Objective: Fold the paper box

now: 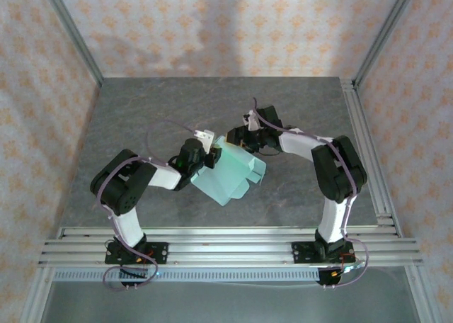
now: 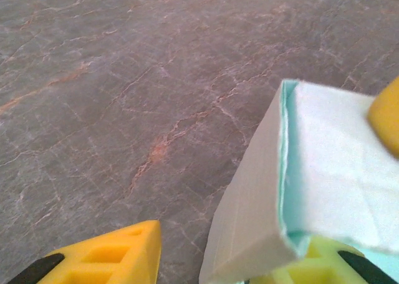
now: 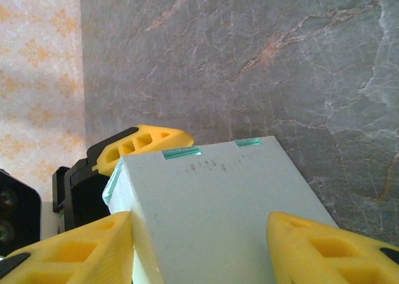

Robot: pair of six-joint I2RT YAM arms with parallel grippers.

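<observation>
My left gripper should hold and turn the slanted paper box once my right gripper has moved clear of its far end, before my right gripper takes its flapped end (image 1: 256,168).
The paper box (image 1: 233,174) is pale mint-green card, partly folded, resting on the grey table between the two arms. My right gripper (image 1: 244,142) is on its far end. In the right wrist view the box (image 3: 218,215) fills the gap between the right gripper's (image 3: 199,218) yellow fingers, which stand open and do not grip it. My left gripper (image 1: 207,156) is at the box's left edge. In the left wrist view the jaws of this gripper (image 2: 234,243) stand apart. A folded corner of the box (image 2: 262,209) lies against the right finger, with bare table between it and the left finger (image 2: 106,259).
The grey marbled table (image 1: 141,117) stretches out behind and beside the box. Patterned walls with metal posts close in the back and both sides. Aluminium rails (image 1: 226,241) run along the near edge, where both arm bases are bolted.
</observation>
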